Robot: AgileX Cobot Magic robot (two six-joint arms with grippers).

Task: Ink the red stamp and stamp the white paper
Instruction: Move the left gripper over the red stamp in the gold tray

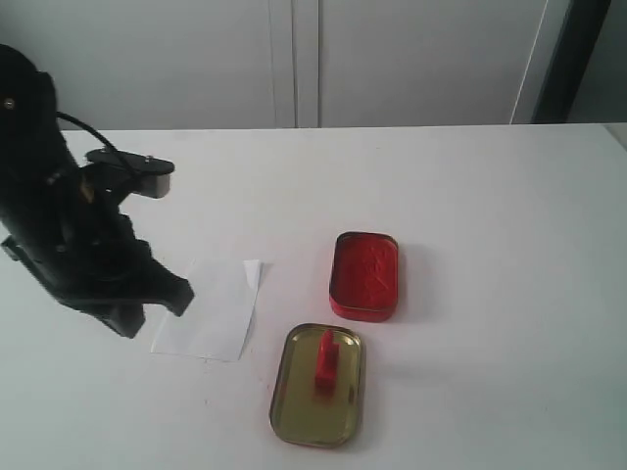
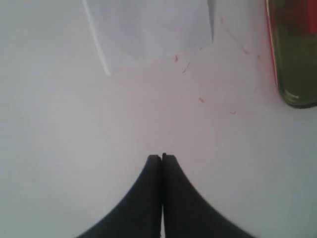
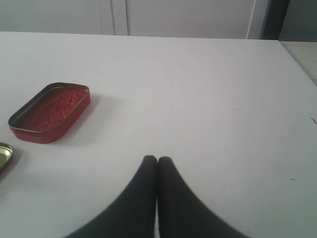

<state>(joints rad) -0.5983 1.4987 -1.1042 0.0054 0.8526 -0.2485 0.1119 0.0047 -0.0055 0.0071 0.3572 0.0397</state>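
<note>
The red stamp standing in the gold tin lid has an upper handle [image 1: 328, 344], and my left gripper will close on it next.
The red stamp [image 1: 325, 364] stands upright inside the gold tin lid [image 1: 294, 411] at the front of the table. Behind the lid is the open red ink pad tin [image 1: 365, 274] [image 3: 49, 113]. The white paper [image 1: 216, 311] [image 2: 148, 29], one corner folded, lies left of both tins. My left gripper [image 1: 168, 294] [image 2: 162, 157] is shut and empty, hovering at the paper's left edge. My right gripper [image 3: 157, 159] is shut and empty over bare table, well to the side of the ink pad tin; the exterior view does not show it.
The white table [image 1: 470, 196] spreads wide to the right and back. A pale cabinet wall [image 1: 294, 59] runs behind it. Small red ink marks [image 2: 201, 99] dot the table between the paper and the gold tin lid [image 2: 297, 94].
</note>
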